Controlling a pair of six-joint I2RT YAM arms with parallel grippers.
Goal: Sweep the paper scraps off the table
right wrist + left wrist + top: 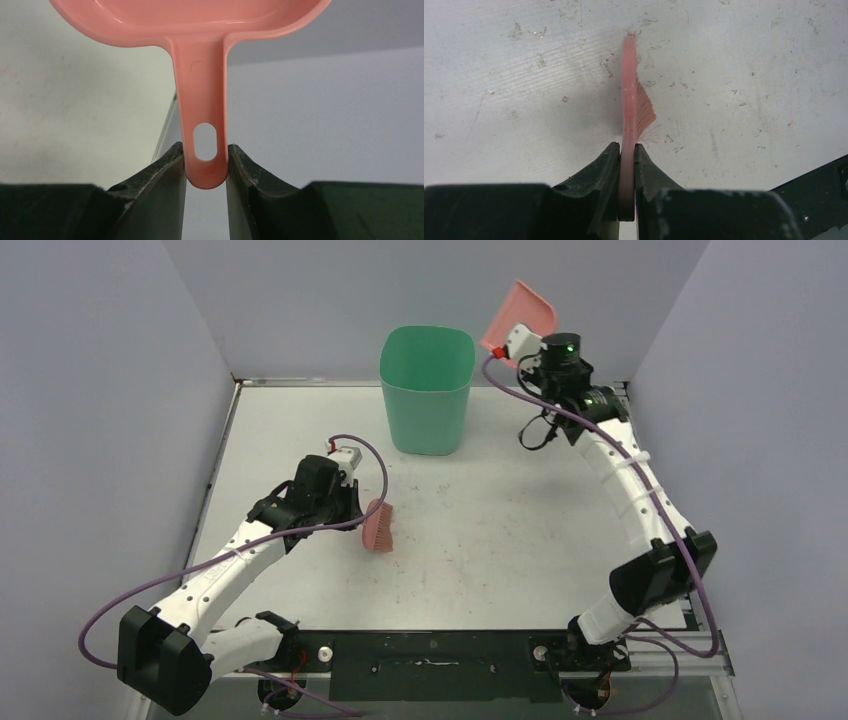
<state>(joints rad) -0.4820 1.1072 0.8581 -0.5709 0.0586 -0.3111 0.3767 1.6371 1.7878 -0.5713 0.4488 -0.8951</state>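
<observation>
I will let go of the pink hand brush with my left gripper on the table [410, 535] [667, 81] between the green bin and the black base plate.
No paper scraps show in any view. The white table [500, 530] carries only faint scuff marks. My left gripper [358, 510] is shut on the handle of the pink hand brush [378, 526], which rests with its bristles at the table's middle left; in the left wrist view the brush [629, 95] runs edge-on between my closed fingers [626, 152]. My right gripper [522, 348] is shut on the handle of the pink dustpan [518, 315], held high at the back right, just right of the green bin. In the right wrist view the dustpan [202, 75] handle sits between my fingers [205, 155].
A tall green bin [427, 388] stands at the back middle of the table. Grey walls close in the left, back and right sides. A metal rail [222, 440] edges the table. A black base plate [430, 660] lies at the near edge.
</observation>
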